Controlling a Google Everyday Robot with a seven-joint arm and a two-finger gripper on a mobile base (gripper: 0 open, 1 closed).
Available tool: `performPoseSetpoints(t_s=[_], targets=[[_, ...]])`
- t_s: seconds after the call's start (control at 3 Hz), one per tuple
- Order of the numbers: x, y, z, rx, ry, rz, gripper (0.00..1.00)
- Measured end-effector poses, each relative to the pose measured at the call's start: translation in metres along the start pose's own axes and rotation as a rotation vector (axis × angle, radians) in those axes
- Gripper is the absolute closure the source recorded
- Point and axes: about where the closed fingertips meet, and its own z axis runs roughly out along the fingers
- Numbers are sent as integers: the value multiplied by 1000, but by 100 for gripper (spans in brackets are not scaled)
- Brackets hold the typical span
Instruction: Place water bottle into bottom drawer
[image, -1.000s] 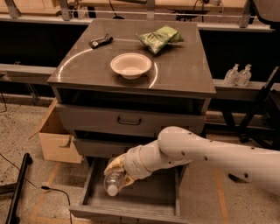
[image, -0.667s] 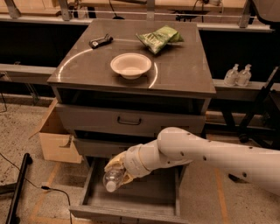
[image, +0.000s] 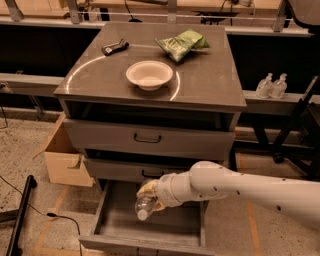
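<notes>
Next, my gripper sets the water bottle down and lets it go there, close to the middle of the bottom drawer's grey bottom (image: 159, 216).
The water bottle (image: 144, 205) is clear plastic with a white cap pointing down and to the left. My gripper (image: 148, 192) is shut on the bottle and holds it tilted just above the floor of the bottom drawer (image: 165, 227). That drawer is pulled out and is a wide grey tray. My white arm (image: 240, 187) reaches in from the right, over the drawer's right part.
The grey cabinet top (image: 210, 85) carries a white bowl (image: 149, 75), a green snack bag (image: 182, 44) and a small dark tool (image: 114, 47). Two upper drawers (image: 147, 138) stand slightly open. A cardboard box (image: 64, 160) is at the left. Two pump bottles (image: 271, 86) stand at the right.
The gripper and the bottle have moved slightly down and to the right, closer to the drawer floor. Nothing else has moved.
</notes>
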Motion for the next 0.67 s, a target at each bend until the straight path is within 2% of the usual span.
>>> performPoseSetpoints(t_s=[0.33,0.67], targets=[[44,30,13,13,67,9,100],[70,59,35,5,60,44,100]])
